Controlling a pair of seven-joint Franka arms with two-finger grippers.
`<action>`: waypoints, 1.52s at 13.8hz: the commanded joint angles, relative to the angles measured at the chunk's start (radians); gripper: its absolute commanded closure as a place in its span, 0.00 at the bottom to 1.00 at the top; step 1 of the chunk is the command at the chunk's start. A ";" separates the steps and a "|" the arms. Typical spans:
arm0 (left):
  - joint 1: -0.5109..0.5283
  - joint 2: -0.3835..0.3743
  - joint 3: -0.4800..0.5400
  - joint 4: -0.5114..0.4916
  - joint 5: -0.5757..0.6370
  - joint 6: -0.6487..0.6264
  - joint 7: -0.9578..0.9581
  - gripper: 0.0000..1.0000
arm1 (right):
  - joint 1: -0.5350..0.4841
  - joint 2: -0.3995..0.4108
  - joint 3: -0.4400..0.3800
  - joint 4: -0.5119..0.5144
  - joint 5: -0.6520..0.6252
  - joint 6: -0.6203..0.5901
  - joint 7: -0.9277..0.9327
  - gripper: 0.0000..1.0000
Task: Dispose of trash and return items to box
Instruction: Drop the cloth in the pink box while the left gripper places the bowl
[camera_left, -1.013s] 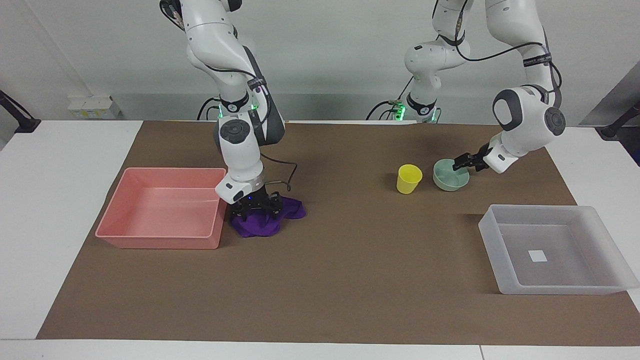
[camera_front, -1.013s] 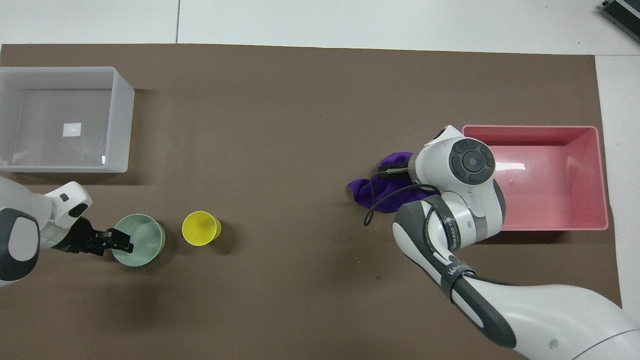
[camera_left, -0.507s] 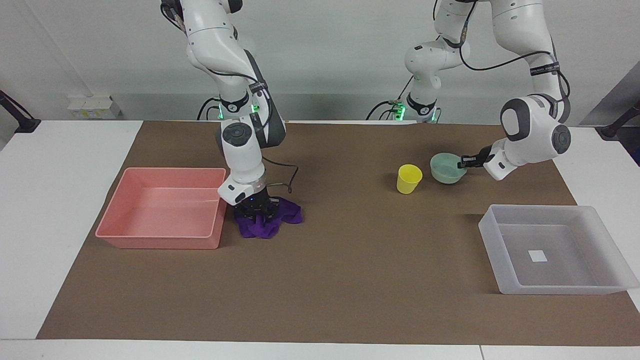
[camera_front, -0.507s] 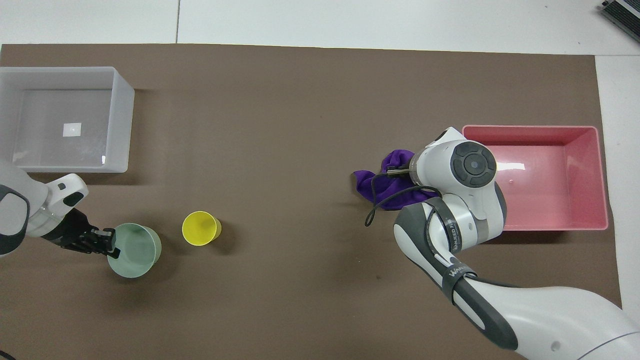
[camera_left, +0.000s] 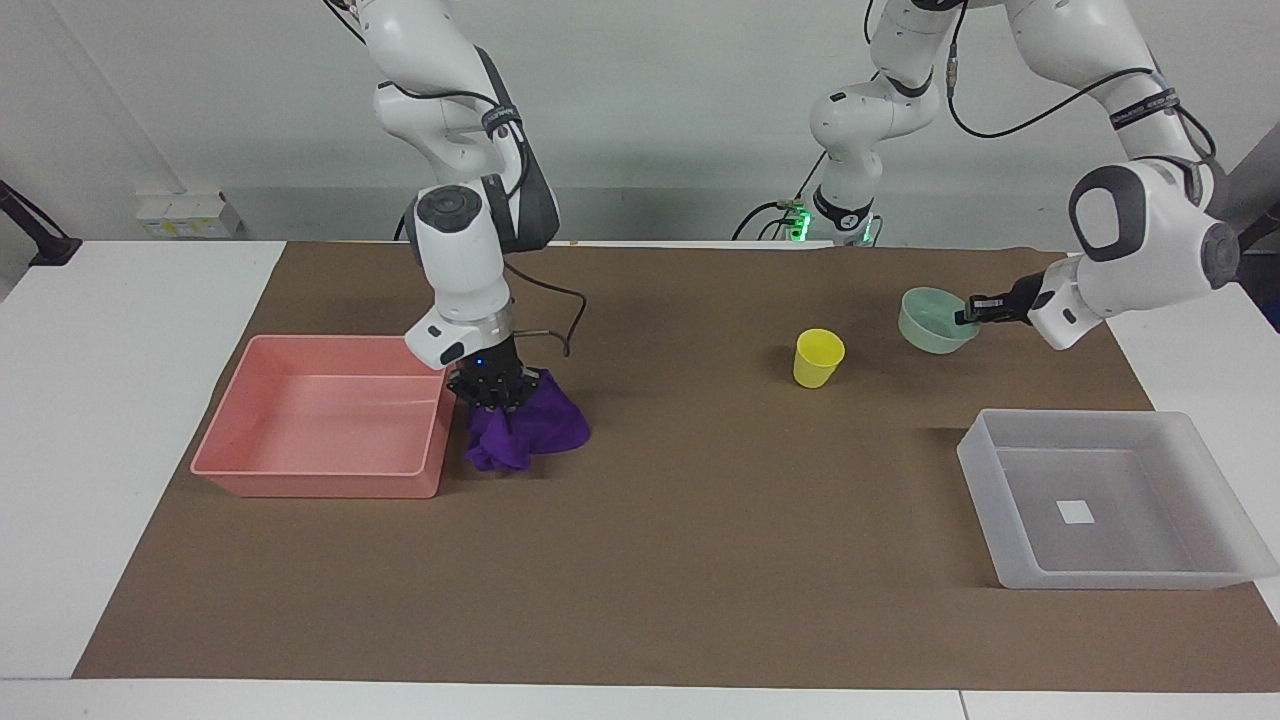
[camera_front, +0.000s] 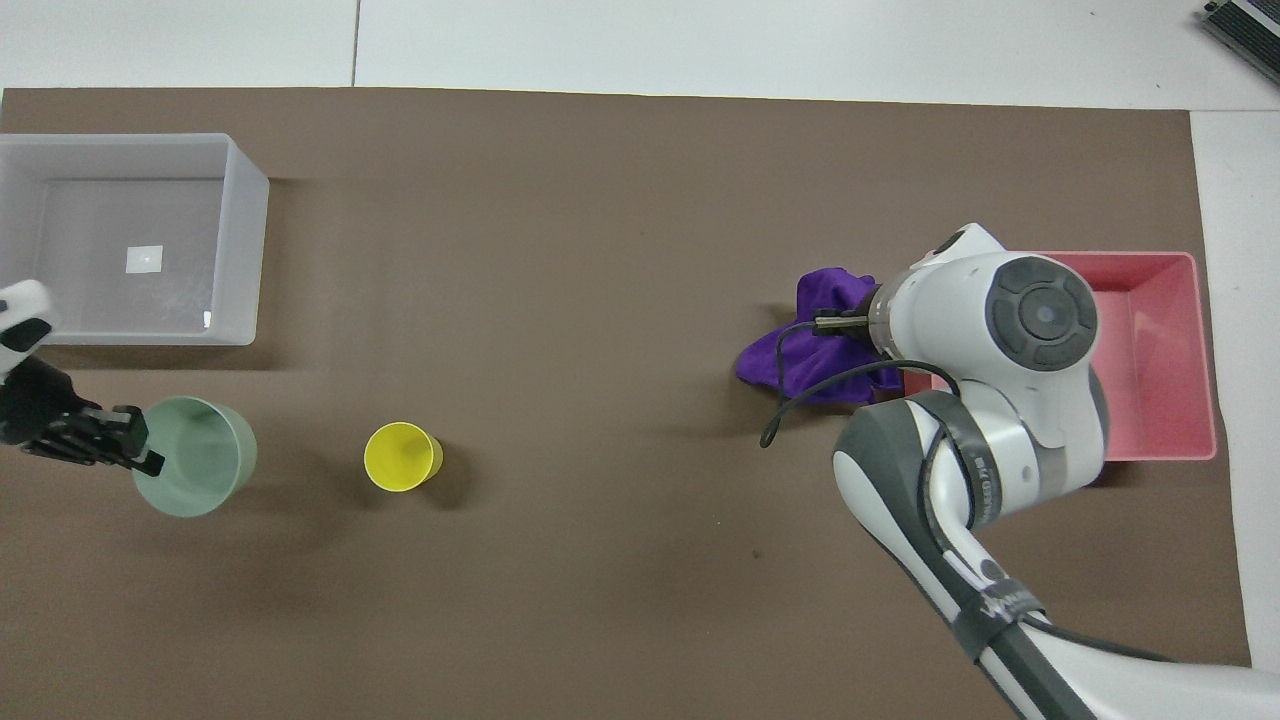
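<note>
My left gripper is going to release the mint-green bowl over the white sticker inside the translucent box (camera_front: 155, 264).
My right gripper (camera_left: 497, 390) is shut on the top of the purple cloth (camera_left: 530, 425), which hangs bunched from it beside the pink tray (camera_left: 320, 482); the cloth's lower end is at or just above the mat. In the overhead view my right wrist hides that gripper, and the cloth (camera_front: 805, 350) shows next to it. My left gripper (camera_left: 972, 315) is shut on the rim of the mint-green bowl (camera_left: 935, 322) and holds it, tilted, above the mat. It also shows in the overhead view (camera_front: 135, 450) with the bowl (camera_front: 195, 470). The yellow cup (camera_left: 818, 357) stands upright on the mat.
The translucent box (camera_left: 1120, 578) with its white sticker stands empty at the left arm's end, farther from the robots than the bowl and the cup (camera_front: 402, 456). The pink tray (camera_front: 1160, 350) is empty at the right arm's end. Everything rests on a brown mat (camera_left: 700, 560).
My right gripper has closed on the cloth and risen with it, gathering it up. My left gripper has lifted the bowl off the mat and carried it away from the cup, toward the left arm's end.
</note>
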 joint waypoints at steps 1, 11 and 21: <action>0.047 0.148 -0.005 0.288 -0.002 -0.094 0.003 1.00 | -0.068 -0.098 0.010 -0.011 -0.017 -0.065 0.019 1.00; 0.055 0.409 -0.006 0.487 -0.002 0.291 -0.099 1.00 | -0.335 -0.186 0.007 -0.016 -0.005 -0.212 -0.064 1.00; 0.053 0.480 -0.008 0.493 0.057 0.381 -0.090 0.00 | -0.382 -0.089 0.007 -0.016 -0.011 -0.208 -0.064 0.97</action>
